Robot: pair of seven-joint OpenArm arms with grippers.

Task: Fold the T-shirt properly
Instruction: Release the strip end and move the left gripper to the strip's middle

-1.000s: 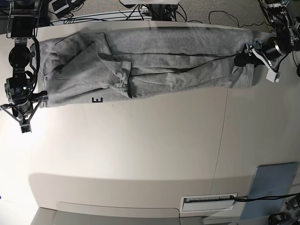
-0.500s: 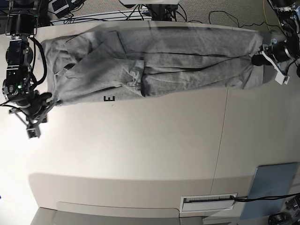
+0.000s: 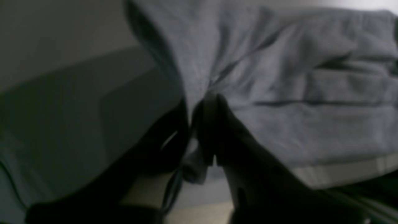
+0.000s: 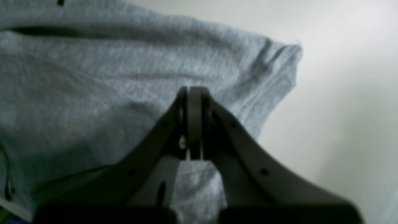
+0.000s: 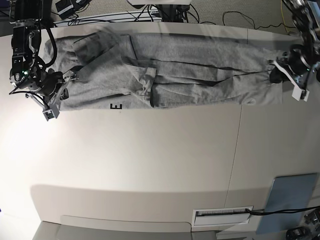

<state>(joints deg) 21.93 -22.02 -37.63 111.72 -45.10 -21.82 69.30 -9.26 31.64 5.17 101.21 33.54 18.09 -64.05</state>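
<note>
The left gripper will release the end of the T-shirt on the raised fold (image 5: 144, 78) near the black letter E.
The heather-grey T-shirt (image 5: 190, 70) lies stretched in a long band along the table's far edge, with folds and creases across it. A black letter E (image 5: 116, 106) shows at its near hem. My left gripper (image 5: 274, 76) is shut on the shirt's right end. In the left wrist view the left gripper (image 3: 203, 102) pinches a ridge of the grey cloth (image 3: 311, 77). My right gripper (image 5: 64, 85) is shut over the shirt's left end, holding nothing. In the right wrist view the right gripper (image 4: 193, 93) is closed above the fabric (image 4: 93, 77) near a corner, not pinching it.
A blue-grey pad (image 5: 292, 195) and a white labelled strip (image 5: 222, 215) lie at the near right. Cables (image 5: 165, 12) run behind the table's far edge. A seam (image 5: 237, 150) crosses the cream tabletop. The shirt's right end sits close to the table's right side.
Both grippers have moved to the right in the base view, drawing the shirt that way. The right gripper also came in from the table's left edge, and the shirt's left end bunched a little.
</note>
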